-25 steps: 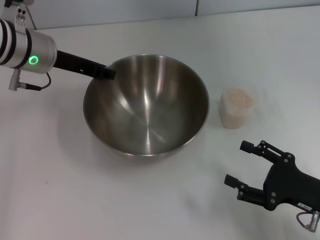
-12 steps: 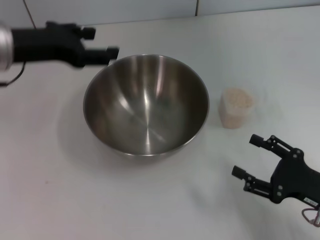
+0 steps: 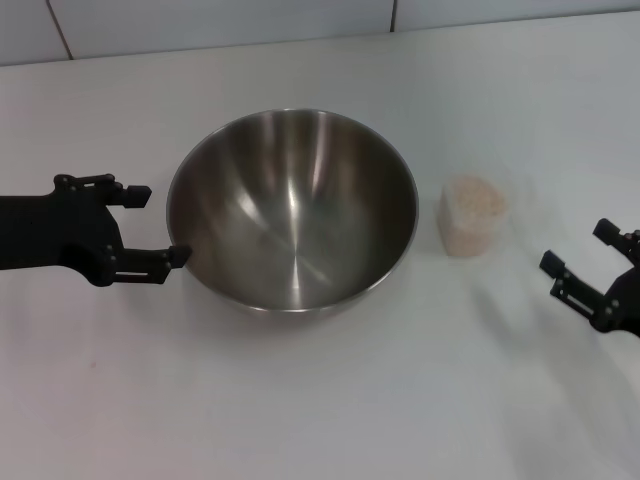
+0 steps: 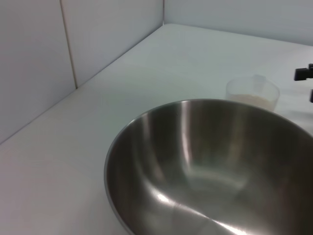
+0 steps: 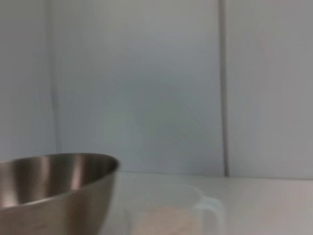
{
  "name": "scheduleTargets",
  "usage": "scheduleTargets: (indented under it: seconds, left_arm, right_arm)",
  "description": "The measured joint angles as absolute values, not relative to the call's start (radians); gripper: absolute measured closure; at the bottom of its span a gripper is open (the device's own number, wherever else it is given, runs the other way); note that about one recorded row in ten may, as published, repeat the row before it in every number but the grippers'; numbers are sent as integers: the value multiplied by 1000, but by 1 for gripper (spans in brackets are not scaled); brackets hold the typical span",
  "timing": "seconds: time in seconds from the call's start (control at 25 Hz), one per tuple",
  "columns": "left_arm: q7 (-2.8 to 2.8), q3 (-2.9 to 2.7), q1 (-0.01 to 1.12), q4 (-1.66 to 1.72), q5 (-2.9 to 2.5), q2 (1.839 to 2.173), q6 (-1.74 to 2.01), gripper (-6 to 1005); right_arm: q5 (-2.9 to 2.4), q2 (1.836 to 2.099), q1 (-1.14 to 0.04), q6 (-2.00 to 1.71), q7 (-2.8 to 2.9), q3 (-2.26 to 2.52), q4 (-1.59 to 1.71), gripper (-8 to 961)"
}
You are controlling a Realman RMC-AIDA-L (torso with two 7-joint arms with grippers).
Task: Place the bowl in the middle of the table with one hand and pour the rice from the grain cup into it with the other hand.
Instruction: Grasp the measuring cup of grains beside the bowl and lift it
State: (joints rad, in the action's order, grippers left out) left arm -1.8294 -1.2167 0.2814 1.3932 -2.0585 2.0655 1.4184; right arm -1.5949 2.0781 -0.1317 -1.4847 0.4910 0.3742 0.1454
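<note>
Next, my right gripper grabs the clear handle of the grain cup (image 3: 518, 170) (image 5: 215, 206), on the cup's side that is away from the steel bowl.
The empty steel bowl (image 3: 292, 210) stands upright on the white table (image 3: 300, 400). To its right stands the clear grain cup (image 3: 472, 215), filled with rice (image 3: 474, 197). My left gripper (image 3: 155, 225) is open just left of the bowl's rim, holding nothing. My right gripper (image 3: 576, 246) is open at the right edge, a little right of the cup and nearer than it, apart from it. In the left wrist view the bowl (image 4: 210, 161) fills the foreground, with the cup (image 4: 253, 93) behind it. In the right wrist view the bowl (image 5: 54, 191) and the cup (image 5: 171, 215) show low down.
A tiled wall (image 3: 220, 20) runs along the table's far edge. Bare white tabletop lies in front of the bowl and behind the cup.
My left gripper has let go of the bowl's back-left rim and swung to its left side. My right gripper has moved right and back, closer to the cup's level. Bowl and cup stayed put.
</note>
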Motion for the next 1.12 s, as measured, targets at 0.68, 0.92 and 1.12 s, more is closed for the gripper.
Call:
scheduleTargets:
  seconds: [0.68, 0.92, 1.12]
  left_arm:
    - [-1840, -1259, 303, 1378, -2059, 2066, 1405, 143]
    - [-1841, -1261, 306, 1371, -2059, 2066, 1406, 144]
    - [-1841, -1272, 306, 1370, -2069, 2067, 1406, 144]
  right_arm:
    - [-1592, 2083, -247, -1290, 490, 262, 90, 129]
    - [-1592, 2082, -279, -1262, 487, 262, 82, 133]
    - [-1592, 2082, -301, -1236, 485, 261, 81, 136]
